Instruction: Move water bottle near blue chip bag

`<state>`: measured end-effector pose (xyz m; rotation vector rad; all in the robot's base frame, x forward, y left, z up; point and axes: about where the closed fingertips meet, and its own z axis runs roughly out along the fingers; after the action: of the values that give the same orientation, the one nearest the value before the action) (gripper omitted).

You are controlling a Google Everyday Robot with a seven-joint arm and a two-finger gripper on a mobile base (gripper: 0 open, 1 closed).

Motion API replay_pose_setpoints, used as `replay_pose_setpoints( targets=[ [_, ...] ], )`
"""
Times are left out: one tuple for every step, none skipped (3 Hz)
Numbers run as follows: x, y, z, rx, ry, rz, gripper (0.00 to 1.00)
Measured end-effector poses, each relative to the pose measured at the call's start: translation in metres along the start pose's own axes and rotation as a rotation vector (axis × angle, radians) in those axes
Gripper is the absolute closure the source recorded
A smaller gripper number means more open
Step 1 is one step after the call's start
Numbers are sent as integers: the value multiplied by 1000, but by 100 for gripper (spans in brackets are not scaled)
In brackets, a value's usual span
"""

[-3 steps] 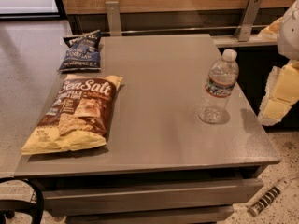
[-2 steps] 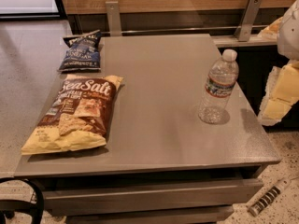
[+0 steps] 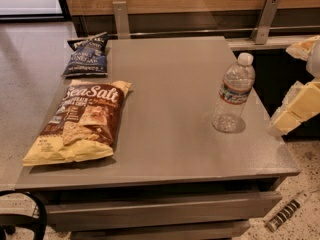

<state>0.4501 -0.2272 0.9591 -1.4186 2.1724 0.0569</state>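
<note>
I need to next move my gripper over to the water bottle's label band (image 3: 235, 90), which is below the white cap, and close it there.
The water bottle (image 3: 233, 94) stands upright on the right side of the grey table (image 3: 170, 134), clear and ribbed, with a white cap and a red, white and blue label band. The blue chip bag (image 3: 87, 55) lies flat at the table's far left corner. My gripper (image 3: 294, 81) is at the right edge of the view, just right of the bottle and apart from it. Its cream fingers (image 3: 297, 109) are spread, with nothing between them. Part of the gripper is cut off by the frame.
A larger brown and yellow "Sea Salt" bag (image 3: 82, 121) lies on the table's left side, in front of the blue bag. Two metal brackets (image 3: 265, 19) and a wood-panelled wall stand behind the table. A dark curved object (image 3: 25, 214) is at the lower left.
</note>
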Motion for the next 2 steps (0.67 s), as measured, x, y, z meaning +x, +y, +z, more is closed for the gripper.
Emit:
replay_pose_setpoints(
  targets=[
    [15,-16,18,43,-171,122,0],
    [20,-36,26,87,-354,221,0]
  ],
)
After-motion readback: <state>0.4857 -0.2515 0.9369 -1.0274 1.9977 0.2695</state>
